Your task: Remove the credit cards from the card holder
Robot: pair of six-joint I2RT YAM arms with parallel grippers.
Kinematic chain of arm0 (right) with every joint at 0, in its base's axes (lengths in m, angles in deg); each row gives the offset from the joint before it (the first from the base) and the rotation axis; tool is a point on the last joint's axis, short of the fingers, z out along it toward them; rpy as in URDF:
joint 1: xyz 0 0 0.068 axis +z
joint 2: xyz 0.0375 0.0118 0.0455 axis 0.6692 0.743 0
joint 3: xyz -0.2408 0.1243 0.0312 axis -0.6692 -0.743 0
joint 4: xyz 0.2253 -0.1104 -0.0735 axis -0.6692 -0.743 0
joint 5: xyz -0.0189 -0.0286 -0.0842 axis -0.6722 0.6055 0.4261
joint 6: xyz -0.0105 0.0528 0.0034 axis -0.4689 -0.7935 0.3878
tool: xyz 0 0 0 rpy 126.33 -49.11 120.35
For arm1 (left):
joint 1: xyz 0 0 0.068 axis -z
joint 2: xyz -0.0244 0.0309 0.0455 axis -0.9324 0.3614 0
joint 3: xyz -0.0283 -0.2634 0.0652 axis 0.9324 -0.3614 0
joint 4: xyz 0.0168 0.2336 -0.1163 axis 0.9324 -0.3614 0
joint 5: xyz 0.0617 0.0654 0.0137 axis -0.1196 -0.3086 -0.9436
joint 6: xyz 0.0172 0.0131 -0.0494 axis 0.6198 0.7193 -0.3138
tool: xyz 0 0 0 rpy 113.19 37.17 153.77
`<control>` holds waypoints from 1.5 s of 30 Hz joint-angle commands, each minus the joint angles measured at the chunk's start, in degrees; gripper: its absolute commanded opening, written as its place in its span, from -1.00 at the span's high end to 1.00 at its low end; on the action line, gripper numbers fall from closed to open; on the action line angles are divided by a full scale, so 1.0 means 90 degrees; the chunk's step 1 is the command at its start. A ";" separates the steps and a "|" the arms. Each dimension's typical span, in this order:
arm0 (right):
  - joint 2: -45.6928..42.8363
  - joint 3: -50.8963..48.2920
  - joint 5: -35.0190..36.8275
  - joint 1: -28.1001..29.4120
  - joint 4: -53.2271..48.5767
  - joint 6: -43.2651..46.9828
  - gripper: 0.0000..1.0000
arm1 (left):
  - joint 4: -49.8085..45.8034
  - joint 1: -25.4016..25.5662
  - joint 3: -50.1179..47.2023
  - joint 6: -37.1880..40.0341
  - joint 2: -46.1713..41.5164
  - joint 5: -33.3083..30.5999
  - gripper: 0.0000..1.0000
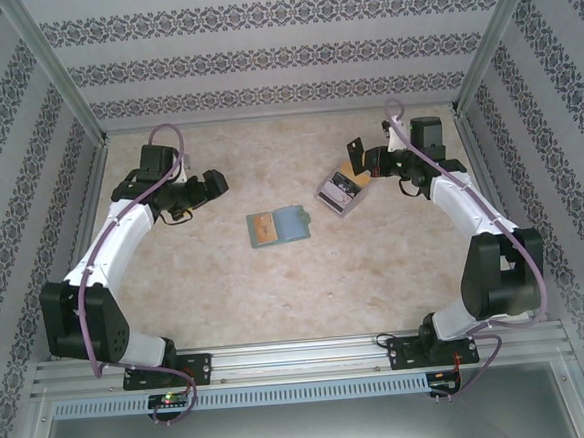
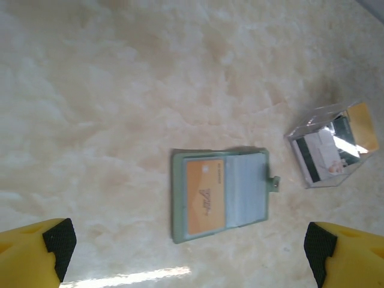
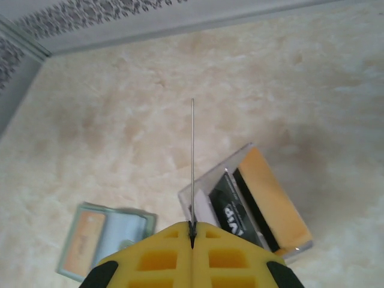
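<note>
My right gripper needs to release the thin credit card, now held above the pile's far side, onto the black VIP card inside the clear plastic box (image 1: 346,183) (image 3: 237,209).
The card holder (image 1: 278,226) lies open and flat at mid-table, sage green with a small tab. A tan-orange credit card (image 2: 204,197) sits in its left half; the right half (image 2: 247,187) shows pale slots. My left gripper (image 2: 189,252) is open, hovering above and left of the holder (image 1: 214,182), nothing between its fingers. My right gripper (image 3: 192,227) is shut on a thin credit card (image 3: 192,156), seen edge-on and sticking straight out. In the top view this card (image 1: 352,156) looks black, held above the box's far side.
A clear plastic box (image 3: 252,204) right of the holder contains removed cards, black, white and orange (image 2: 330,150). Patterned walls and metal posts (image 1: 73,104) enclose the beige table on three sides.
</note>
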 commanded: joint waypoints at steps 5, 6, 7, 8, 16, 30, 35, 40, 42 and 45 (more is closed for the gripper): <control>0.0410 0.0408 0.0207 0.0049 -0.0451 0.2096 1.00 | -0.0694 -0.0172 0.0246 0.0725 -0.0191 -0.0526 -0.99; 0.0475 0.0479 0.0236 0.0068 -0.0505 0.2216 1.00 | -0.0694 -0.0188 0.0244 0.0731 -0.0198 -0.0522 -0.99; 0.0563 0.0561 0.0237 0.0094 -0.0562 0.2329 1.00 | -0.0691 -0.0197 0.0235 0.0728 -0.0202 -0.0523 -0.99; 0.0636 0.0638 0.0205 0.0114 -0.0610 0.2452 1.00 | -0.0677 -0.0205 0.0220 0.0731 -0.0197 -0.0517 -0.99; 0.1233 0.0931 0.0582 0.0558 -0.1109 0.3539 1.00 | -0.0549 -0.0214 0.0093 0.0629 -0.0151 -0.0403 -0.99; 0.1631 0.1125 0.1059 0.0636 -0.1231 0.3895 1.00 | -0.0486 -0.0213 0.0050 0.0536 -0.0066 -0.0188 -0.99; 0.1715 0.1132 0.1113 0.0632 -0.1240 0.3901 1.00 | -0.0490 -0.0213 0.0038 0.0526 -0.0052 -0.0153 -0.99; 0.1810 0.1173 0.1213 0.0634 -0.1322 0.3914 1.00 | -0.0499 -0.0216 0.0023 0.0526 -0.0049 -0.0134 -0.99; 0.1845 0.1187 0.1286 0.0652 -0.1339 0.3913 1.00 | -0.0485 -0.0216 0.0003 0.0526 -0.0063 -0.0128 -0.99; 0.1886 0.1242 0.1326 0.0710 -0.1412 0.3893 0.86 | -0.0442 -0.0213 -0.0028 0.0517 -0.0056 -0.0060 -0.99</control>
